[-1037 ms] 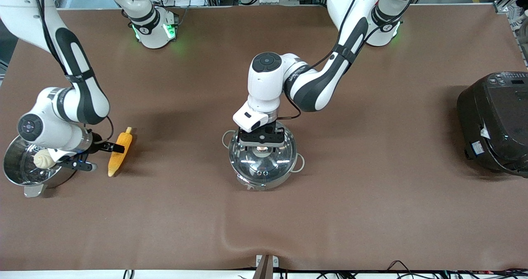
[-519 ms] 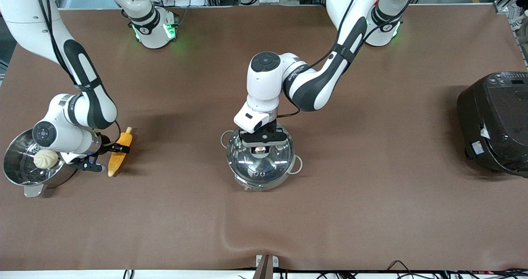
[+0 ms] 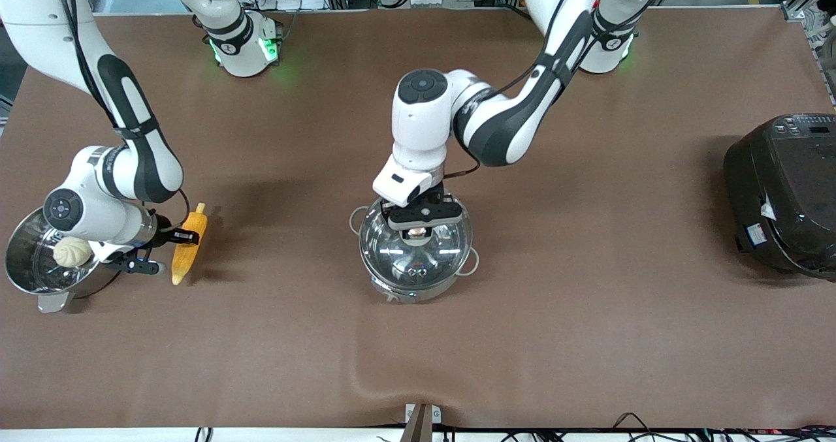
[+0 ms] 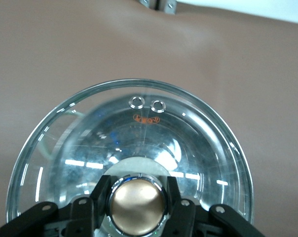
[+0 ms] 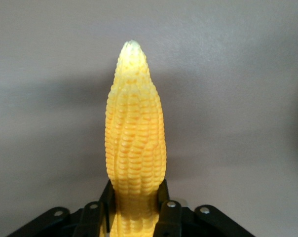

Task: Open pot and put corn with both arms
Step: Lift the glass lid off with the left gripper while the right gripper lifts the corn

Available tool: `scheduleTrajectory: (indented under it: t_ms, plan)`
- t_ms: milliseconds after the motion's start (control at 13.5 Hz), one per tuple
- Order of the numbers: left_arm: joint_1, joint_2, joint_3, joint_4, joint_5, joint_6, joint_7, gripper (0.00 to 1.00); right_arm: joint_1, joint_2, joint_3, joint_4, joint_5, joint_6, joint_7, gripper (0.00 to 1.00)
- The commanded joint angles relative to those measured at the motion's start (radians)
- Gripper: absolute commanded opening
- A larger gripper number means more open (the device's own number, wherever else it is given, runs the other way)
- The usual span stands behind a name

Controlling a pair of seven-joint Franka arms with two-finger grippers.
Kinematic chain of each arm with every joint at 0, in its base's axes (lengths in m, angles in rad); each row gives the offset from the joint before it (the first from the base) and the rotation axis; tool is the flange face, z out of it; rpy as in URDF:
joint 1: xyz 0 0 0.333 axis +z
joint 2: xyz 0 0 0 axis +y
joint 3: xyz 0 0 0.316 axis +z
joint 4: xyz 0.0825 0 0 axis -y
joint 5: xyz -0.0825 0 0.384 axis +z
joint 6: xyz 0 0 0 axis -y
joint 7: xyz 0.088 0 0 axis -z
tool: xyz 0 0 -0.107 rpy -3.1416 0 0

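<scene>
The robot's left gripper needs to release the glass lid on the brown cloth [image 3: 562,266] between the steel pot and the black rice cooker.
The steel pot [image 3: 400,292] stands mid-table under its glass lid [image 3: 415,254]. My left gripper [image 3: 418,225] is shut on the lid's copper knob [image 3: 417,234]. The left wrist view shows a finger tight against each side of the knob [image 4: 138,201], with the lid [image 4: 139,128] spread below the gripper [image 4: 138,196]. The lid looks raised a little off the pot. The yellow corn [image 3: 186,246] is toward the right arm's end of the table. My right gripper [image 3: 185,237] is shut on the corn; in the right wrist view the corn [image 5: 134,128] points away from the gripper [image 5: 136,197].
A steamer pot [image 3: 23,282] holding a white bun [image 3: 72,251] stands beside the corn at the right arm's end. A black rice cooker [image 3: 784,194] stands at the left arm's end. A ridge wrinkles the brown cloth [image 3: 366,370] near the front edge.
The right gripper moved in on the corn and closed on it; the corn shifted slightly. The left arm rose a little with the knob, and the lid looks slightly higher.
</scene>
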Motion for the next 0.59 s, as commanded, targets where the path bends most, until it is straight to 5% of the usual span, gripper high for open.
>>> scheduleTrajectory:
  t_ms: [0,370,519]
  plan:
    - [0.065,-0.101,0.001,-0.019,-0.019,-0.103,-0.009,0.0,0.022,-0.076,0.004,0.061,-0.013,-0.147,-0.021,0.16]
    - [0.265,-0.104,0.001,-0.073,-0.02,-0.125,0.021,0.0,0.194,-0.108,0.004,0.232,0.002,-0.297,0.017,0.16]
    - [0.343,-0.099,0.0,-0.091,-0.02,-0.124,0.064,0.0,0.296,-0.093,0.002,0.289,0.071,-0.308,0.14,0.16]
